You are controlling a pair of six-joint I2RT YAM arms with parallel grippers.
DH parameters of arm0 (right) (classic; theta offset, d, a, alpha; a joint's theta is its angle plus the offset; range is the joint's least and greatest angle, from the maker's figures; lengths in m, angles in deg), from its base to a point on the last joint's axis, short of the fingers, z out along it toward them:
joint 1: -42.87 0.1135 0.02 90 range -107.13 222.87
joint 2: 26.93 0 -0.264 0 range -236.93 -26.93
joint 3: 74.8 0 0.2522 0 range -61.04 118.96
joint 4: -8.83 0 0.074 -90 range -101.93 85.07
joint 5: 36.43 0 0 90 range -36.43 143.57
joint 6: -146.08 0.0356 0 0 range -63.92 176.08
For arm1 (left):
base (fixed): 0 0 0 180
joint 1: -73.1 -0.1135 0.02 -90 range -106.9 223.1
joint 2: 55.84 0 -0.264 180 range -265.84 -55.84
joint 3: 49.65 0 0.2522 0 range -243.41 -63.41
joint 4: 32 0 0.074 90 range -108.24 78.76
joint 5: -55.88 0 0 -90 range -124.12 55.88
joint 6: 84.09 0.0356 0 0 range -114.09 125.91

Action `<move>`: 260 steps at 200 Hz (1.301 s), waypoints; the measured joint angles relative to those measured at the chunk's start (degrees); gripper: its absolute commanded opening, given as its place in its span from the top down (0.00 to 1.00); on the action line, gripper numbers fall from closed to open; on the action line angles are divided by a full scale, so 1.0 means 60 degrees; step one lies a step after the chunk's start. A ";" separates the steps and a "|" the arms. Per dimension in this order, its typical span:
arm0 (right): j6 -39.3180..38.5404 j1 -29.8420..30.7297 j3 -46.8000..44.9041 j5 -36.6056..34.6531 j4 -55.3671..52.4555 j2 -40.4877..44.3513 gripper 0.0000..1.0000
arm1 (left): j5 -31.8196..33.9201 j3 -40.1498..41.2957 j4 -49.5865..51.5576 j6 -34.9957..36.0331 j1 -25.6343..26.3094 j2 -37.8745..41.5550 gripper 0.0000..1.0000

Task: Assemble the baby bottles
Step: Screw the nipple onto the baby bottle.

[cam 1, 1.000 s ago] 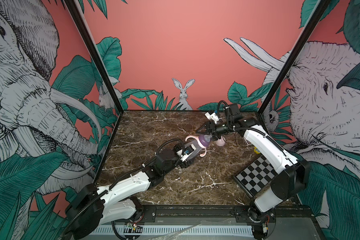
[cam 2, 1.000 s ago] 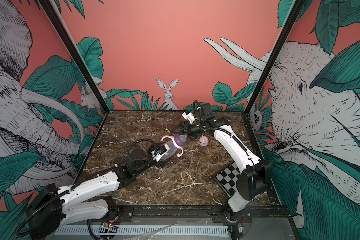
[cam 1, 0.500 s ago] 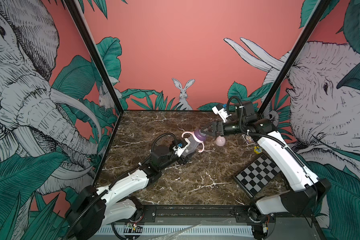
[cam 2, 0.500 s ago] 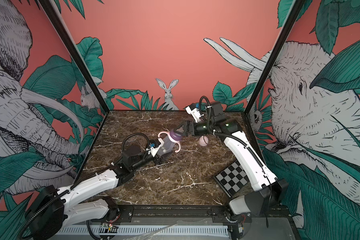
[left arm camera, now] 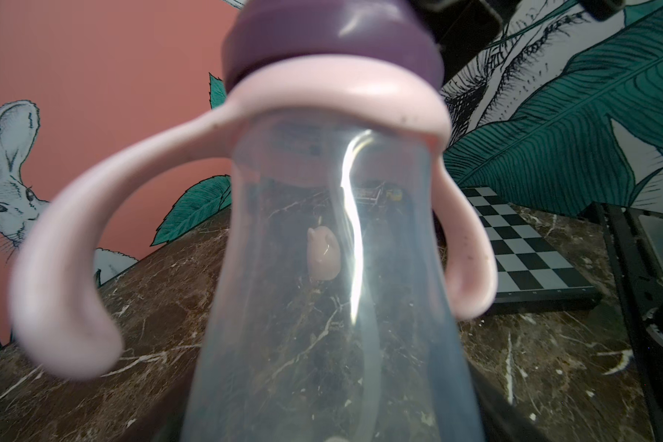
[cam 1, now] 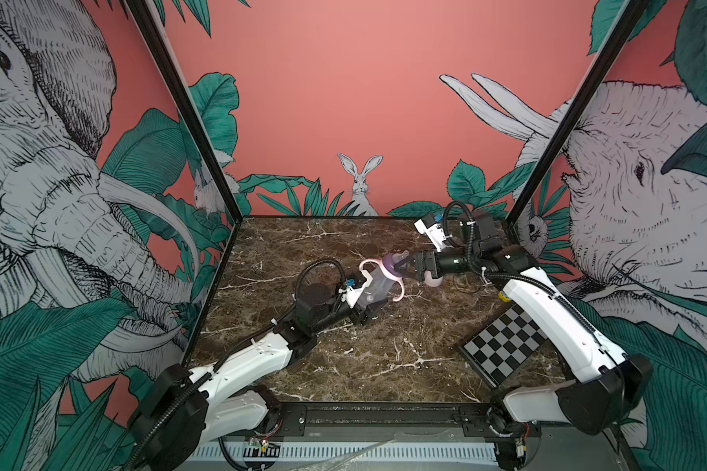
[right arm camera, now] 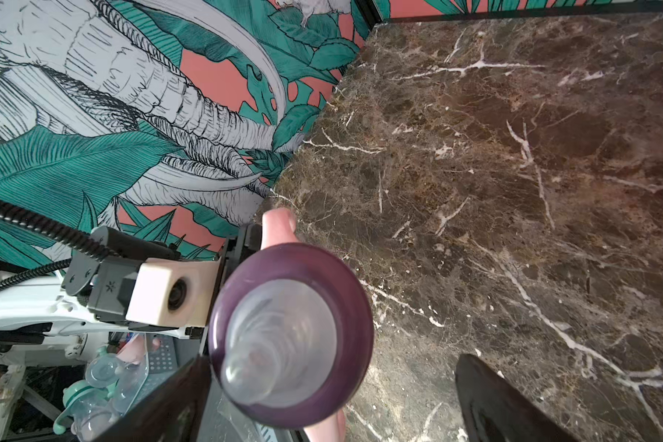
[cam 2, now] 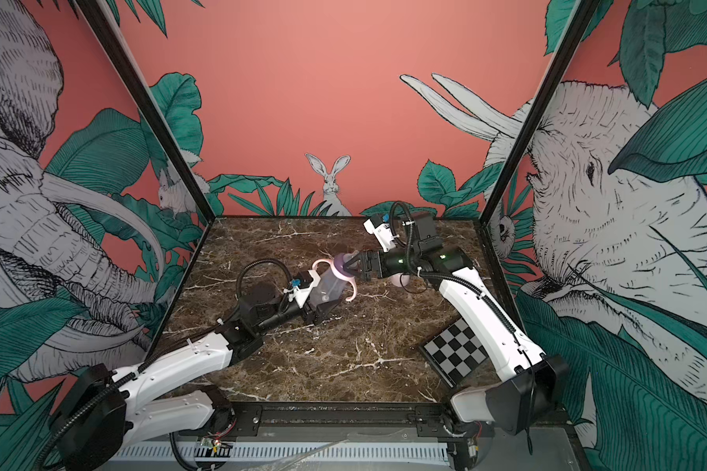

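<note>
The baby bottle hangs tilted in my left gripper, so my right gripper will take the purple collar (cam 1: 392, 265) and stand the bottle upright before fitting the pink cap.
The baby bottle (cam 1: 374, 285) (cam 2: 330, 285) hangs tilted above the marble, its frosted body (left arm camera: 322, 306) carrying the pale pink two-handled ring (left arm camera: 333, 99) and the purple collar (right arm camera: 291, 336) with its clear nipple. My left gripper (cam 1: 366, 308) (cam 2: 321, 310) is shut on the bottle's base. My right gripper (cam 1: 405, 265) (cam 2: 352, 265) (right arm camera: 328, 402) is open, with its jaws spread to either side of the collar. The pink eared cap (cam 1: 432, 280) (cam 2: 399, 280) lies on the table under the right wrist. It also shows through the body (left arm camera: 322, 254).
A checkerboard (cam 1: 507, 346) (cam 2: 458, 350) (left arm camera: 521, 245) lies at the front right. A small yellow item (cam 1: 505, 297) sits behind it by the right wall. Printed walls enclose three sides. In the right wrist view a bag of other bottles (right arm camera: 104, 382) lies outside the cell.
The right jaws have spread wide apart at the purple collar. The left arm has kept the bottle nearly in place, and the right arm has swung back to the right.
</note>
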 measured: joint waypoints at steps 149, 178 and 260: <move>0.0299 0.0685 0.0200 -0.0047 0.0943 -0.0583 0.37 | -0.0204 0.0000 -0.0182 -0.0375 -0.0047 -0.0087 0.80; 0.0364 0.0685 0.0204 -0.0084 0.0958 -0.0605 0.44 | -0.0197 0.0000 -0.0259 -0.0452 -0.0055 -0.0164 0.64; 0.0357 0.0721 0.0204 -0.1129 0.0623 -0.0648 0.52 | 0.0036 0.0000 -0.0627 -0.0532 -0.0055 -0.0739 0.00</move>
